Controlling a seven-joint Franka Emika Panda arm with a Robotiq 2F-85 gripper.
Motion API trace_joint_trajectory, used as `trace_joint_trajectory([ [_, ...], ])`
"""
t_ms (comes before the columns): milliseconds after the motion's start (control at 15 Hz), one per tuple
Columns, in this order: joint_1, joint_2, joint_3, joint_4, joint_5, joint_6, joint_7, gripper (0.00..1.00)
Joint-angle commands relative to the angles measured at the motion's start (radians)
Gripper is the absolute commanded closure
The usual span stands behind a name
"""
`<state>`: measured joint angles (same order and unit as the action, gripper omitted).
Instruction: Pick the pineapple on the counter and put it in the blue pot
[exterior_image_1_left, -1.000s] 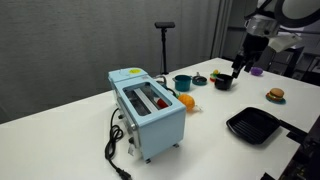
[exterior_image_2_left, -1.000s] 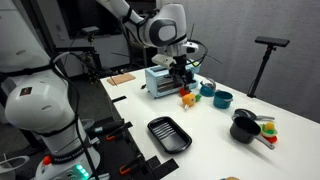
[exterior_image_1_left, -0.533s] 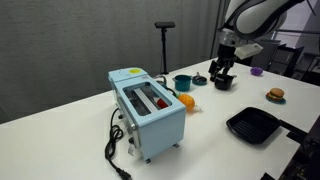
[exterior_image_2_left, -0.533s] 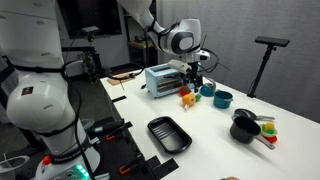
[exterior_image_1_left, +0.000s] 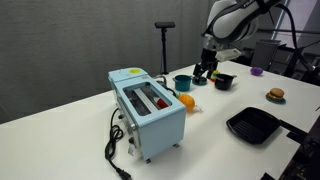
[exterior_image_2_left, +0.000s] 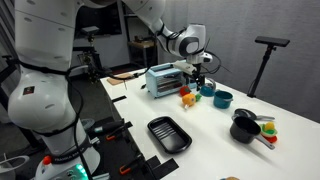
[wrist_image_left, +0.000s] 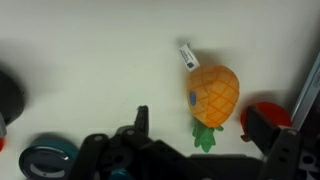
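Note:
The robot's gripper should close on the leaf end of the pineapple (exterior_image_1_left: 182, 96) (wrist_image_left: 207, 122), where the green leaves join its orange body.
The pineapple (wrist_image_left: 213, 93) is a small orange toy with green leaves, lying on the white counter next to the light-blue toaster (exterior_image_1_left: 150, 110). It shows in both exterior views (exterior_image_1_left: 185, 101) (exterior_image_2_left: 187, 98). The blue pot (exterior_image_1_left: 182, 82) stands just behind it and also shows in the other exterior view (exterior_image_2_left: 223, 99) and at the wrist view's lower left (wrist_image_left: 48, 160). My gripper (wrist_image_left: 200, 128) is open and empty and hangs above the pineapple, its fingers on either side of the leaf end. It shows in both exterior views (exterior_image_1_left: 205, 70) (exterior_image_2_left: 197, 75).
A black bowl (exterior_image_1_left: 223, 81) stands past the pot and a small yellow-green item (exterior_image_1_left: 198, 80) lies beside it. A black square pan (exterior_image_1_left: 253, 125) and a brown burger toy (exterior_image_1_left: 275, 95) lie nearer the counter's edge. The toaster's cord (exterior_image_1_left: 115, 150) trails off the front.
The arm has swung from over the black bowl toward the toaster, and the gripper now hangs over the pineapple. The objects have not moved.

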<state>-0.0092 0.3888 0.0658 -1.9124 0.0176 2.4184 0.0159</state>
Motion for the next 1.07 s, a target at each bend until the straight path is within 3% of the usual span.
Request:
trace_joint_trajectory([
  [0,0.013,0.001,-0.013,0.005,0.007,-0.006,-0.005,0.0],
  [533,0.008,0.012,-0.004,0.018,0.02,0.018,-0.023,0.0],
  [1000,0.022,0.096,0.03,0.082,0.041,0.068,-0.043,0.0],
])
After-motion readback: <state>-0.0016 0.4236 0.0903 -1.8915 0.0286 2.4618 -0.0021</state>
